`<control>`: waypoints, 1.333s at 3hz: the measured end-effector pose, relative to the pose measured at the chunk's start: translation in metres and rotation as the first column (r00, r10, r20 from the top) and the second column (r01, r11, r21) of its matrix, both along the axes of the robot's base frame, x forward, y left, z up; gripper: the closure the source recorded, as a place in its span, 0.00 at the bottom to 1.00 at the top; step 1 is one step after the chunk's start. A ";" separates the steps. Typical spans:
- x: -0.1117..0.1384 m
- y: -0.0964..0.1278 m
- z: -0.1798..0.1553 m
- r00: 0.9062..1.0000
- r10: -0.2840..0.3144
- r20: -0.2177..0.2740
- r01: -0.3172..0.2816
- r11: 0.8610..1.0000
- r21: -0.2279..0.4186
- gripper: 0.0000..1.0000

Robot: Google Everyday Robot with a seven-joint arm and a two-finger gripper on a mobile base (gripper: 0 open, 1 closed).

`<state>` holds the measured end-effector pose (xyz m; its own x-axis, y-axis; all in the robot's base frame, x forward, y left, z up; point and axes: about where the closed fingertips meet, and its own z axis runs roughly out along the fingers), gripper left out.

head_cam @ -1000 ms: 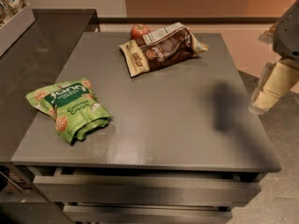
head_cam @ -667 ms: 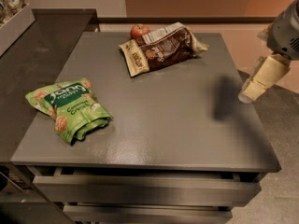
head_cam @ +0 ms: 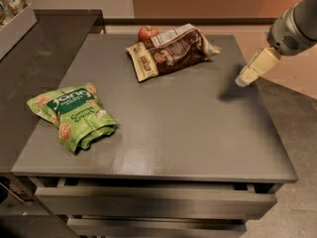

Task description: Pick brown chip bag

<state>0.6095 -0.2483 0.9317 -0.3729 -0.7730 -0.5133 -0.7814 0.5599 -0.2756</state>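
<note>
The robot's gripper will close on the end of the brown chip bag [head_cam: 206, 47] that is opposite the bag's cream end.
The brown chip bag [head_cam: 171, 51] lies on its side at the back middle of the grey table [head_cam: 198, 133], its cream end band toward the front left. The gripper [head_cam: 243, 79] comes in from the upper right on a grey arm; its cream fingers hang over the table's right side, to the right of the bag and apart from it. It holds nothing that I can see.
A small red apple [head_cam: 147, 32] sits just behind the brown bag's left end. A bright green snack bag [head_cam: 74, 114] lies at the table's front left. A dark counter [head_cam: 29, 68] adjoins the table on the left. Drawers [head_cam: 148, 202] show below the front edge.
The gripper has moved down and to the left, from off the table's right edge to over its right side, closer to the brown bag. The bags and the apple have not moved.
</note>
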 end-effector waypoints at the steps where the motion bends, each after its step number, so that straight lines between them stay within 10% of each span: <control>1: 0.057 0.004 -0.018 1.000 -0.014 0.023 0.012 0.996 0.090 0.00; 4: 0.144 0.066 -0.050 0.997 0.070 0.027 -0.075 0.951 0.298 0.00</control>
<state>0.7530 -0.1825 0.8817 -0.3110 -0.6079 -0.7305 -0.8198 0.5604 -0.1174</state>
